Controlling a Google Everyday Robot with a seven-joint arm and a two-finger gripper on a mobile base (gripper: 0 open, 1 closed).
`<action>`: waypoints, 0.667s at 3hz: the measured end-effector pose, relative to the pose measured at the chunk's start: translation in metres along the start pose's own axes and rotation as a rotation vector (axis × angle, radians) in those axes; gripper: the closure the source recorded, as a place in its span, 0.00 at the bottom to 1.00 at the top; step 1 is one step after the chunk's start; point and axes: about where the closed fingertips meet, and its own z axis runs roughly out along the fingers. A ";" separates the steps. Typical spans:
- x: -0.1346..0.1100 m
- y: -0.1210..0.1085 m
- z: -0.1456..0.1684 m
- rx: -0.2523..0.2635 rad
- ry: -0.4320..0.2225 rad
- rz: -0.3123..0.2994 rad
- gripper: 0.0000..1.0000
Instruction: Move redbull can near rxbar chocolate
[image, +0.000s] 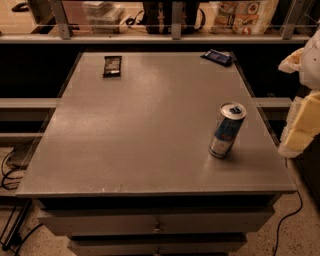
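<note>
Next, my gripper should go to the upper half (229, 125) of the redbull can and close there, to carry it toward the rxbar chocolate.
The redbull can (227, 130) stands upright on the right side of the grey table (150, 135), near the right edge. The rxbar chocolate (112, 65), a flat black wrapper with a light band at its near end, lies at the far left of the table. My gripper (301, 131) shows as pale white and yellowish parts at the right edge of the view, just past the table's right edge. It is to the right of the can and apart from it, holding nothing that I can see.
A dark blue flat wrapper (217, 57) lies at the table's far right corner. A railing and shelf with bags (245, 15) run behind the table. Drawers (157, 222) sit below the front edge. Cables (10, 170) lie on the floor at left.
</note>
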 end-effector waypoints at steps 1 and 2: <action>0.000 0.000 0.000 0.000 0.000 0.000 0.00; -0.001 -0.002 0.001 0.004 -0.021 -0.005 0.00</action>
